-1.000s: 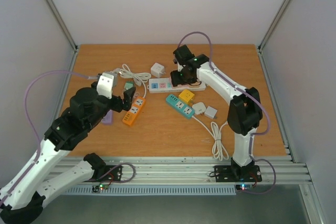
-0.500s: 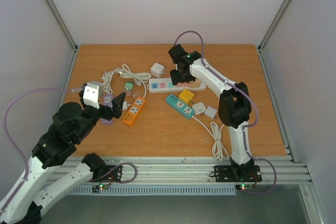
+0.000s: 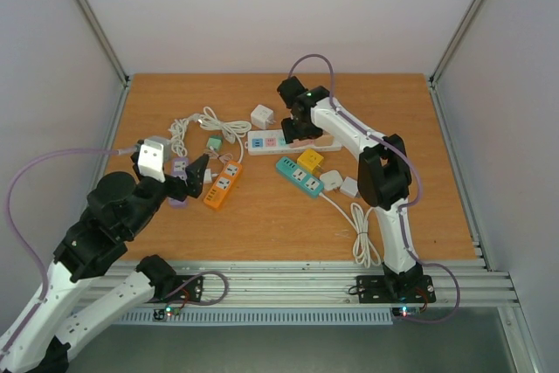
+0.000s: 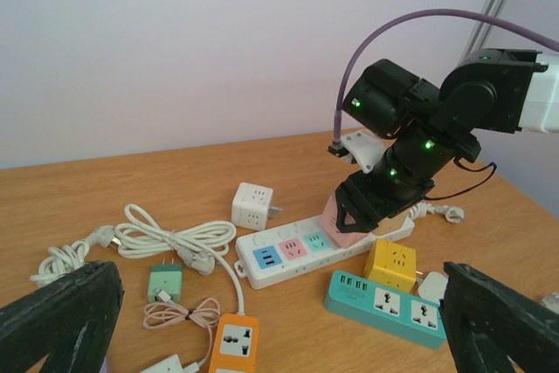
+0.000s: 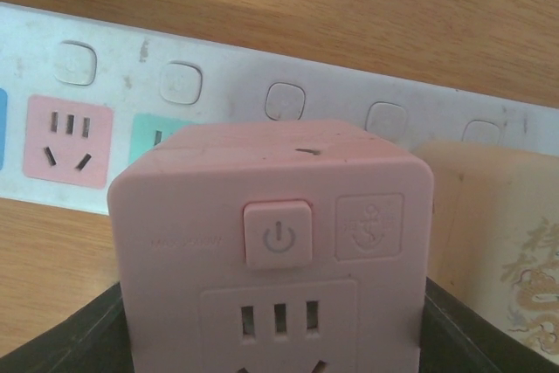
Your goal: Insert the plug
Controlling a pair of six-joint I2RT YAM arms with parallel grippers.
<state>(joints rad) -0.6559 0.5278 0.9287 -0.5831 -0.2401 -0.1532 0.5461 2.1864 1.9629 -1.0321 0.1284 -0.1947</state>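
My right gripper is going to put the pink cube plug down on the white power strip [image 3: 301, 144] [image 5: 276, 181] between the teal socket and the beige cube.
My right gripper [image 3: 297, 127] is shut on a pink cube plug [image 4: 337, 221], which fills the right wrist view [image 5: 275, 242]. The cube is tilted over the white power strip [image 3: 269, 141], just right of the strip's teal socket [image 4: 315, 243]. It covers part of that socket in the right wrist view [image 5: 148, 139]. I cannot tell whether its prongs are in. My left gripper [image 3: 192, 179] is open and empty, above the table's left side, well apart from the strip [image 4: 288, 255].
A beige cube [image 5: 498, 233] sits on the strip next to the pink one. Near the strip lie a teal strip [image 3: 299, 176], a yellow cube [image 3: 309, 161], an orange strip [image 3: 224, 185], a white cube [image 3: 261, 116], a green adapter [image 3: 212, 142] and coiled white cables [image 3: 208, 121].
My left arm has drawn back toward the near left. My right wrist has shifted slightly left over the white strip, still holding the pink cube.
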